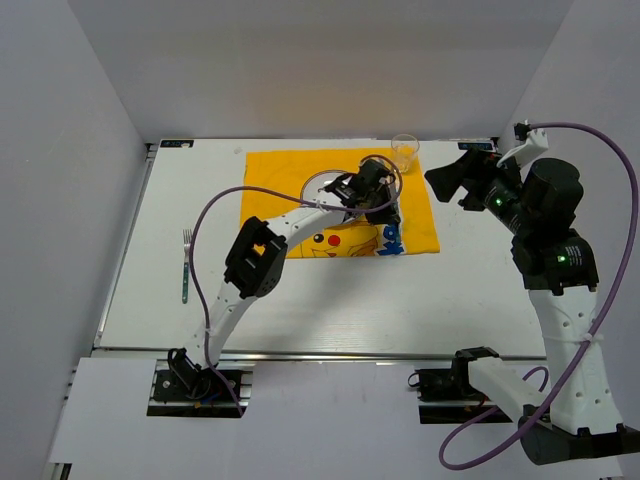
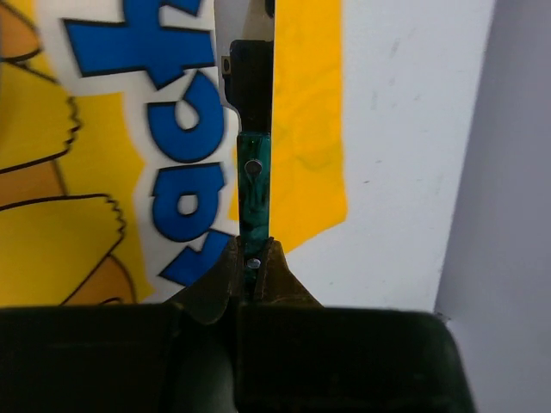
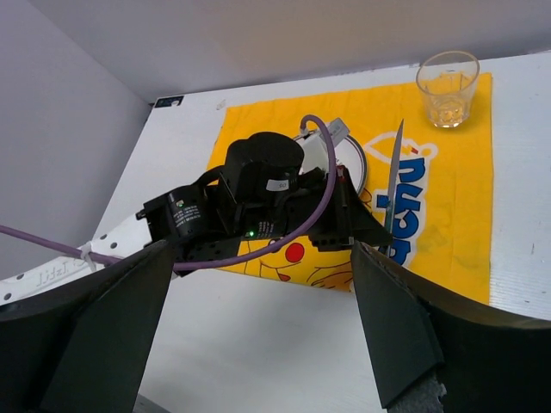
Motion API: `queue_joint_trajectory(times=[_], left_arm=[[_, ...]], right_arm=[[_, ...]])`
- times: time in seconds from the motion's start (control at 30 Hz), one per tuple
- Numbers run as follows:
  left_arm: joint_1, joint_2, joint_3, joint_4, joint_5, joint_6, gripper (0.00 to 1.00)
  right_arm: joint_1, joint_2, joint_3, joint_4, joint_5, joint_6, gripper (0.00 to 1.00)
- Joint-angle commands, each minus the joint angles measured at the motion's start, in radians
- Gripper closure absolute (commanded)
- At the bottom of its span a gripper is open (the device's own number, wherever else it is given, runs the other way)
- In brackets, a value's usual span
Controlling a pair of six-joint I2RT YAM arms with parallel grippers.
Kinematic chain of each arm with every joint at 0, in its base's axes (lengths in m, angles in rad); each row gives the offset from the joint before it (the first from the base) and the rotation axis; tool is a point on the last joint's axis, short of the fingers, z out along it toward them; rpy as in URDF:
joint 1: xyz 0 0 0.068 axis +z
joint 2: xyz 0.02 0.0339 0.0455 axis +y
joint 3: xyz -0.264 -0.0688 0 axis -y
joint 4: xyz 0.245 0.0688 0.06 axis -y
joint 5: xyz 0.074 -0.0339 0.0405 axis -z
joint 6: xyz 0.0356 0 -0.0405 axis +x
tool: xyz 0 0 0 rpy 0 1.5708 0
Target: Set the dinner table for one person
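Next, my left gripper releases the knife on the yellow part (image 1: 407, 215) (image 2: 263, 73) of the placemat, next to its blue lettering. The knife is now held over the placemat.
My left gripper (image 1: 390, 212) is shut on the green handle of a knife (image 2: 253, 202). It holds the knife over the right part of the yellow Pikachu placemat (image 1: 270, 180), which lies on the white dinner table (image 1: 330, 300). In the right wrist view the knife (image 3: 394, 185) lies along the blue lettering, blade toward the back. A plate (image 1: 318, 185) sits on the mat, mostly hidden under the left arm. A clear glass (image 1: 404, 152) stands at the mat's far right corner. A fork (image 1: 186, 265) lies on the table left of the mat. My right gripper (image 1: 450, 180) is open, empty and raised right of the mat.
White walls enclose the table at the left, back and right. The metal rail (image 1: 330, 352) runs along the front edge. The left arm's purple cable (image 1: 215, 215) arcs over the table's left half.
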Motion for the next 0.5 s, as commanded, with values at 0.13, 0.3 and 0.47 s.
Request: queue_joint_trajectory(times=[0.13, 0.3, 0.47], left_arm=[[-0.015, 0.032, 0.053, 0.19, 0.058, -0.062, 1.0], [-0.015, 0.099, 0.049, 0.242, 0.078, -0.072, 1.0], [-0.015, 0.135, 0.048, 0.302, 0.08, -0.044, 1.0]], right_arm=[[-0.008, -0.004, 0.015, -0.003, -0.013, -0.019, 0.11], [-0.011, 0.001, 0.016, 0.019, -0.056, 0.01, 0.11], [-0.011, 0.001, 0.012, 0.027, -0.091, -0.001, 0.11]])
